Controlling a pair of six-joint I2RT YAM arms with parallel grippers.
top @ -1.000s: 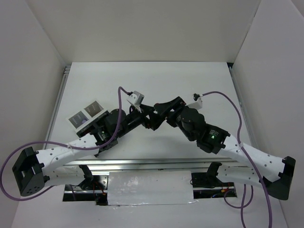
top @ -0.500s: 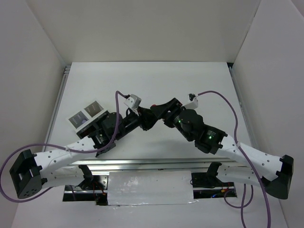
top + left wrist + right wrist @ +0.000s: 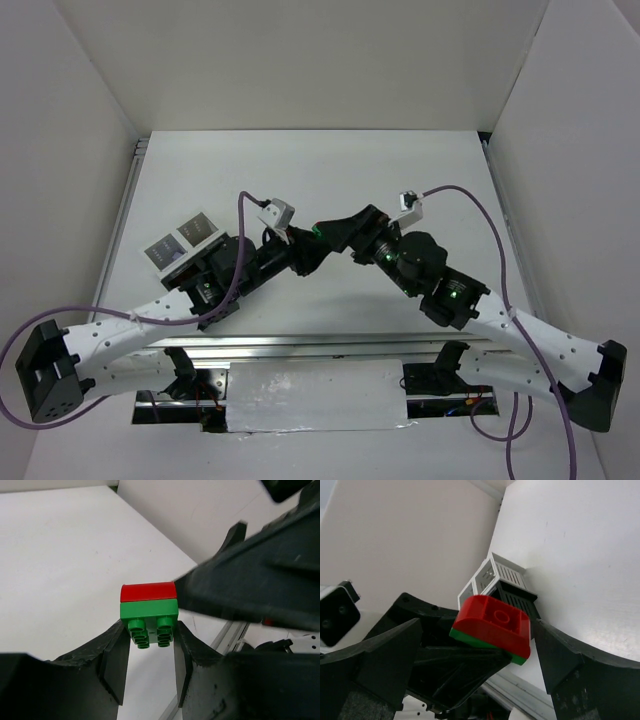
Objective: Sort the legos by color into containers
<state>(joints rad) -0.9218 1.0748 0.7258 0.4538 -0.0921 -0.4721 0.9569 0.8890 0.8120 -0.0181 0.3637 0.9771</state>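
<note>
The green brick will drop from my left gripper inside the black box's end nearer the table's middle (image 3: pixel 225 267).
A two-brick lego stack hangs in the air between my grippers, a red brick (image 3: pixel 148 591) pressed onto a green brick (image 3: pixel 149 611). My left gripper (image 3: pixel 150 632) is shut on the green brick, its pads against the two sides. In the right wrist view the red brick (image 3: pixel 495 620) faces the camera with a green sliver (image 3: pixel 482 641) under it. My right gripper (image 3: pixel 477 630) is open, its fingers standing wide on either side of the red brick without touching it. From above, the left gripper (image 3: pixel 303 252) and the right gripper (image 3: pixel 332 233) meet over the table's middle, hiding the stack.
The black box (image 3: pixel 517 597), with a white box with two open compartments beside it, sits at the table's left, partly under my left arm (image 3: pixel 190 262). Its compartments are visible. An aluminium rail (image 3: pixel 300 345) runs along the near edge. White walls enclose the table.
My left gripper has closed on the green brick. My right gripper has opened wide and let go of the red brick, and the right arm has shifted slightly.
</note>
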